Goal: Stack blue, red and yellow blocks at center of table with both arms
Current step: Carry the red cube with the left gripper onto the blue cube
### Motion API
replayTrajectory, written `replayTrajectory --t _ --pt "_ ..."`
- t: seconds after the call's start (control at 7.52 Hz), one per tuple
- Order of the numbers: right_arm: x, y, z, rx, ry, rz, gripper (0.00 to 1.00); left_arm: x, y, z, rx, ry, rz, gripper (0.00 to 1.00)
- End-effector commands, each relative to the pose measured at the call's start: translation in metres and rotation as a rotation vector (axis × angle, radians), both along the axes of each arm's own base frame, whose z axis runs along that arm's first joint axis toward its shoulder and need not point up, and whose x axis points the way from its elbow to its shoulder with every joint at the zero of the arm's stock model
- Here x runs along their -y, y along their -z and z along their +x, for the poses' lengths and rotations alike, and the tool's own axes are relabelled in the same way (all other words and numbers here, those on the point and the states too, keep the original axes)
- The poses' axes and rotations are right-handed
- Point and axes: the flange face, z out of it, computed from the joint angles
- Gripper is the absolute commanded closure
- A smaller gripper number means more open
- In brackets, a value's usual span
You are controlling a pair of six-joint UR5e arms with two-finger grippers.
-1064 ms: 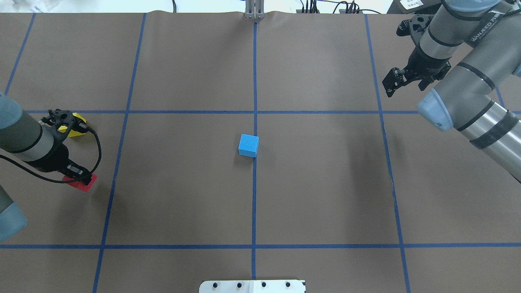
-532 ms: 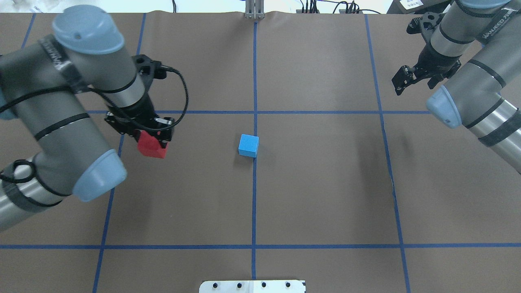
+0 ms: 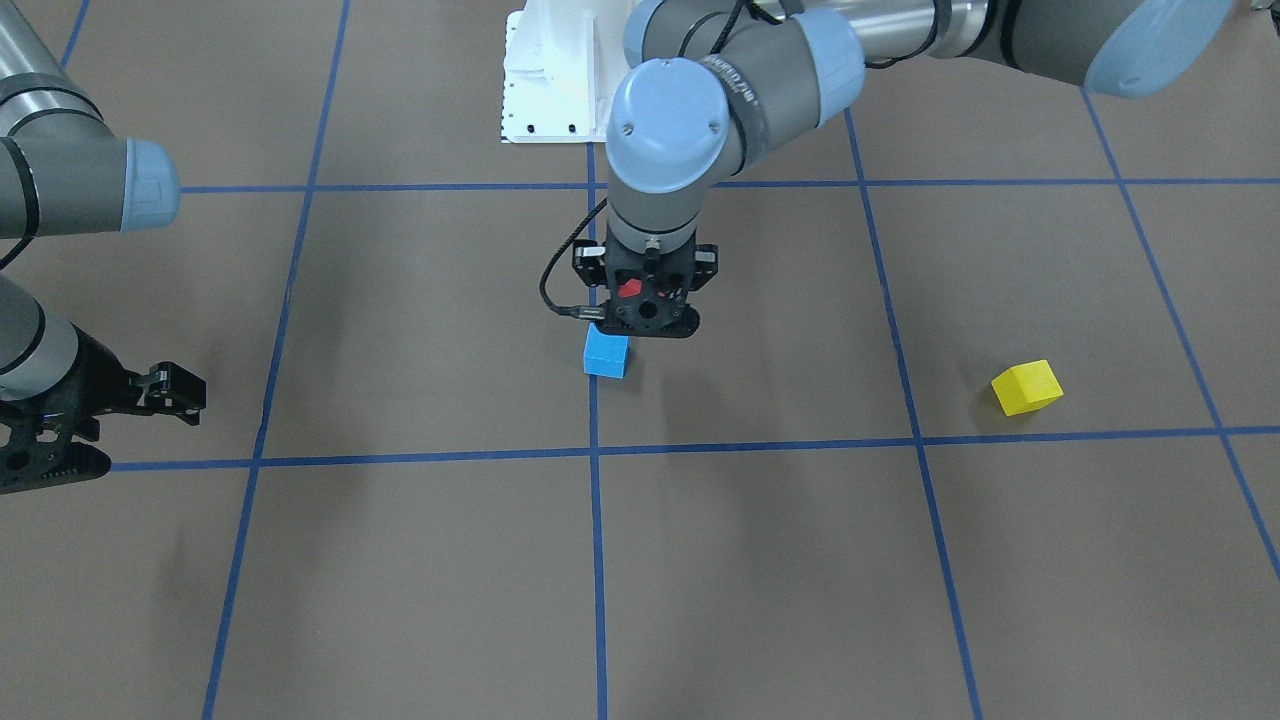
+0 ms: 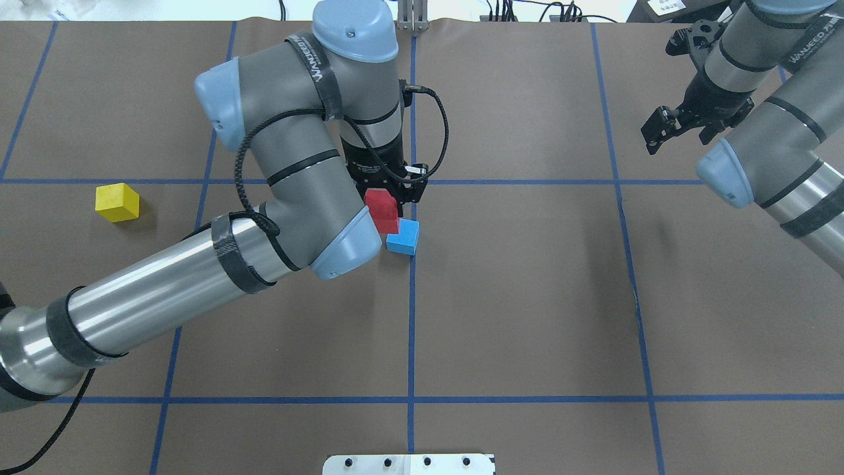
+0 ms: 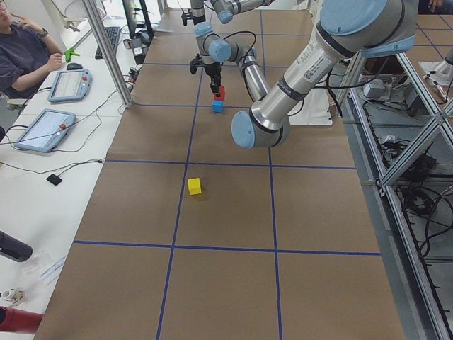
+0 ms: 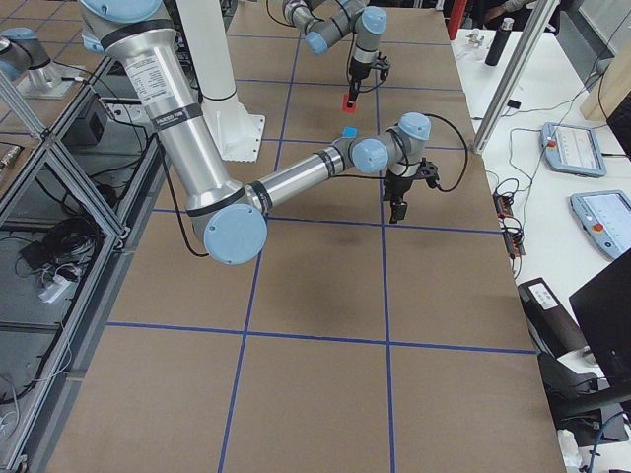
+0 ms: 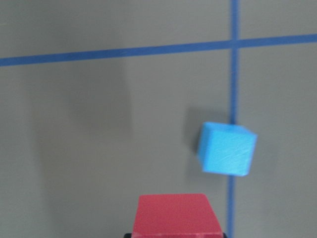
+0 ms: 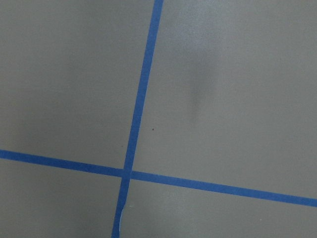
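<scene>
I need to release the red block with my left gripper on top of the blue block (image 3: 606,335) (image 7: 230,149) at the centre line.
The blue block (image 4: 403,237) sits on the table at the centre line. My left gripper (image 4: 389,198) is shut on the red block (image 4: 381,207) and holds it in the air just beside and above the blue block, not on it. In the left wrist view the red block (image 7: 177,215) is at the bottom edge and the blue block (image 7: 227,148) lies ahead to the right. The yellow block (image 4: 117,202) sits alone at the table's left. My right gripper (image 4: 672,128) is open and empty, far off at the back right.
Blue tape lines (image 4: 412,330) mark a grid on the brown table. The robot's white base plate (image 4: 409,464) is at the near edge. The left arm's forearm (image 4: 165,297) spans the left half. Operators' desks with tablets (image 5: 46,127) stand beyond the far edge.
My left arm has lifted the red block from the far left and swung it right to the blue block at the centre. The yellow block is uncovered. My right gripper drifted slightly right.
</scene>
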Motion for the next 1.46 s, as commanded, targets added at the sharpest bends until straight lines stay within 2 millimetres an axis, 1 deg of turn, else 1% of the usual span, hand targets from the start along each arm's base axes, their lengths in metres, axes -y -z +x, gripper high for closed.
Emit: replayTrajectory --t 0.0,0.27,0.4,1.2,1.33 --pt "0.0 0.0 0.001 0.001 -0.003 -0.002 0.01 0.008 -0.003 0.022 -0.019 -0.04 0.05 1.0" --pt "0.0 0.0 0.001 -0.001 -0.006 -0.003 0.01 -0.006 -0.006 0.035 -0.016 -0.07 0.059 1.0" --pt "0.0 0.0 0.001 -0.001 -0.005 -0.002 0.01 -0.012 -0.011 0.046 0.004 -0.069 0.078 1.0" --pt "0.0 0.0 0.001 0.0 -0.006 -0.006 0.01 -0.007 -0.025 0.056 0.022 -0.066 0.078 1.0" --pt "0.0 0.0 0.001 0.0 -0.006 -0.006 0.01 -0.007 -0.024 0.056 0.013 -0.064 0.083 1.0"
